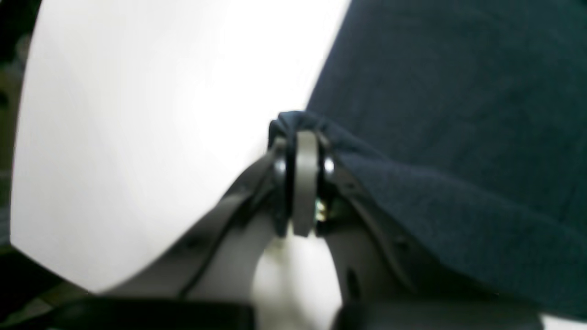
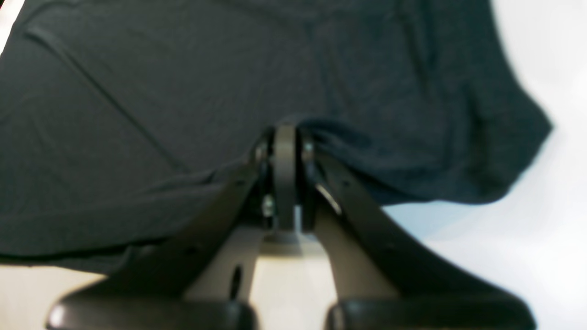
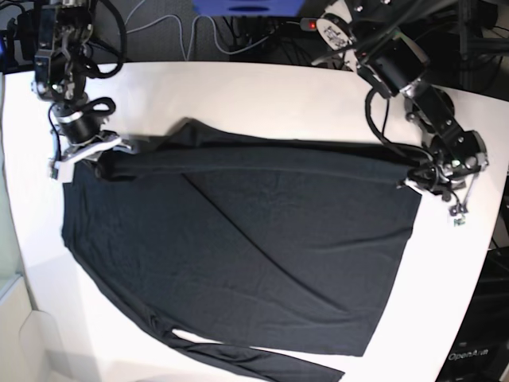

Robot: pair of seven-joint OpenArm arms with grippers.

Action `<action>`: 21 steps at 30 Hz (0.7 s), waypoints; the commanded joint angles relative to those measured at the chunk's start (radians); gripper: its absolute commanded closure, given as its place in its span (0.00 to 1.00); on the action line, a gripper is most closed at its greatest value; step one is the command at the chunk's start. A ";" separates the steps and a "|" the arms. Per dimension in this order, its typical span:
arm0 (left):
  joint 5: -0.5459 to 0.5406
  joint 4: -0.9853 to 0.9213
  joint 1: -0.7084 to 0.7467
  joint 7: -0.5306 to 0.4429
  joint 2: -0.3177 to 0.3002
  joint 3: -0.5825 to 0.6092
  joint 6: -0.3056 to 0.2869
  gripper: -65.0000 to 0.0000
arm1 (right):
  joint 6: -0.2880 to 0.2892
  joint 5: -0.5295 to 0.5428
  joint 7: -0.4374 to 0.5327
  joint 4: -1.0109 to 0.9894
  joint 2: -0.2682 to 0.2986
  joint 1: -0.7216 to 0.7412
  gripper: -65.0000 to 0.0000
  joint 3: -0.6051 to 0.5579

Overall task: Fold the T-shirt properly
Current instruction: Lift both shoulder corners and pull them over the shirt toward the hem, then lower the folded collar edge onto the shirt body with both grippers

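Observation:
I see my left gripper pinching the end corner of the folded piece of the T-shirt, so I will open it, take that piece farther in and pull (image 3: 375,166) the T-shirt closer.
The black T-shirt (image 3: 238,255) lies spread on the white table (image 3: 262,95), with its top part folded over in a long band. My left gripper (image 3: 413,179) at the shirt's right end is shut on a bunched corner of fabric; in the left wrist view the gripper (image 1: 296,133) pinches the shirt (image 1: 458,114) at its edge. My right gripper (image 3: 99,155) at the shirt's left end is shut on the fabric; in the right wrist view the gripper (image 2: 285,133) grips a fold of the shirt (image 2: 183,82).
One sleeve (image 3: 262,362) trails along the front of the table. Cables and a blue object (image 3: 246,6) lie beyond the table's far edge. The table's curved right edge (image 3: 485,239) is close to my left arm.

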 commanded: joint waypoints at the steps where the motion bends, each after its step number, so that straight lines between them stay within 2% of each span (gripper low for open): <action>1: -0.008 0.016 -0.021 -0.016 -0.008 0.003 0.001 0.98 | 0.001 -0.003 0.025 0.019 0.014 0.010 1.00 0.008; 10: -0.009 0.016 -0.024 -0.016 -0.010 0.066 0.010 0.98 | 0.001 -0.005 0.010 0.014 0.017 0.061 1.00 0.005; 21: -0.009 0.016 -0.049 -0.016 -0.008 0.065 0.010 0.98 | 0.001 -0.005 -0.016 0.006 0.019 0.081 0.98 0.008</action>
